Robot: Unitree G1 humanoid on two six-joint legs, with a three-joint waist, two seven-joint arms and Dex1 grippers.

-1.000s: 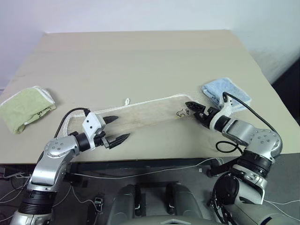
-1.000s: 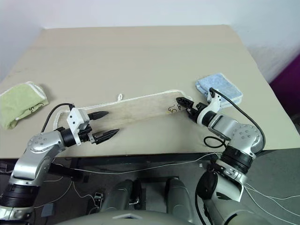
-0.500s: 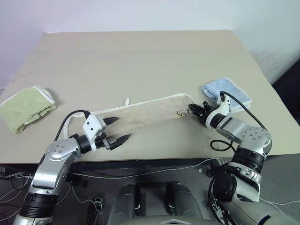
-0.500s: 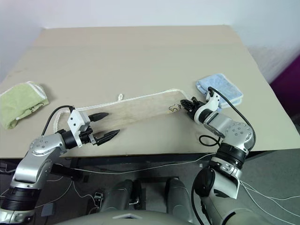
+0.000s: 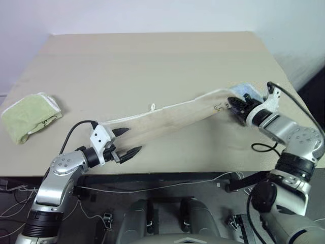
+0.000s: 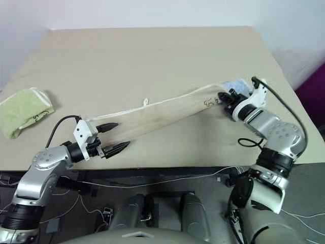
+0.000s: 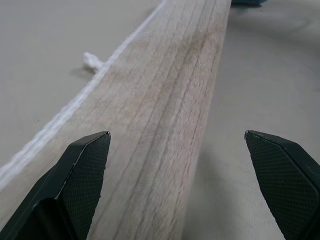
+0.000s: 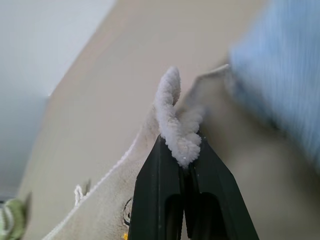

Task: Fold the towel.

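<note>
The robot's right gripper needs to release the towel's lifted end on the towel's middle (image 5: 156, 121), just in front of the towel's small white loop.
The towel (image 5: 167, 117) is a long beige strip with white stitched edging, stretched across the table (image 5: 152, 61) from front left to right. Its right end, bearing a small label with dark writing (image 6: 208, 102), is lifted off the table. My right gripper (image 5: 236, 105) is shut on that end, and the pinched terry edge (image 8: 176, 127) bunches between its black fingers. My left gripper (image 5: 125, 141) hovers open at the towel's left end, its two fingertips (image 7: 87, 155) straddling the cloth (image 7: 165, 120) without gripping it.
A folded light green towel (image 5: 28, 116) lies at the table's left edge. A light blue towel (image 6: 237, 85) lies just behind my right gripper, mostly hidden by it. Cables hang along the table's front edge (image 5: 167, 184).
My right gripper closed on the towel's right end, then lifted it up and to the right, pulling the strip taut and slanted. The left gripper stayed in place, open.
</note>
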